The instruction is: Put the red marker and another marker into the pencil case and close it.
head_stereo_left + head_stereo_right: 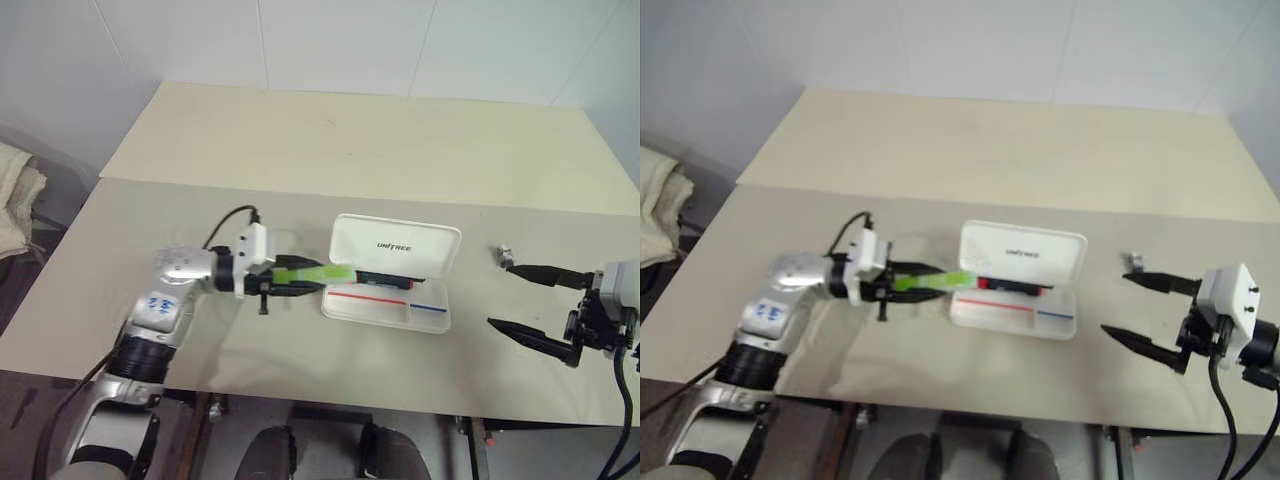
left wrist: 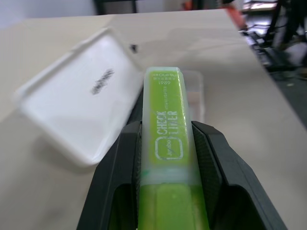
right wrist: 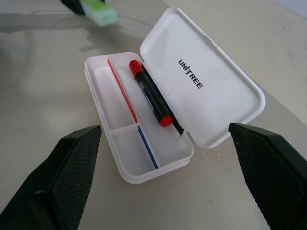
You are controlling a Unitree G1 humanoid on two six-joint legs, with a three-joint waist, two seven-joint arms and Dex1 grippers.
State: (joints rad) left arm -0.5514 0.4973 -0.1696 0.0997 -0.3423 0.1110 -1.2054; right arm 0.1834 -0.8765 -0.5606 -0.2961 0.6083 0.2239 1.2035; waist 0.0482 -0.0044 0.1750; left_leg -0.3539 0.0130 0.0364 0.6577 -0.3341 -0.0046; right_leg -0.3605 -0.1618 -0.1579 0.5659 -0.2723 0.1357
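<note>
Next, I place the lime-green highlighter in the near compartment of the open white pencil case [image 1: 367, 309] with my left gripper.
The white pencil case [image 1: 345, 308] lies open mid-table, its lid [image 1: 400, 243] raised at the far side. The red marker [image 3: 149, 93] lies inside the case, in the long compartment by the hinge. The other marker, a lime-green highlighter [image 1: 322, 272], is held level in my left gripper [image 1: 316, 278], which is shut on it. Its free end points at the case's left edge and hangs just above it. In the left wrist view the highlighter [image 2: 168, 139] sits between the black fingers [image 2: 122, 167]. My right gripper [image 1: 500, 295] stands open and empty to the right of the case.
A small grey object [image 1: 505, 253] lies on the table by the right gripper's far finger. A seam [image 1: 300, 193] splits the near tabletop from a second one behind. A pale cloth [image 1: 15, 195] lies off the table at far left.
</note>
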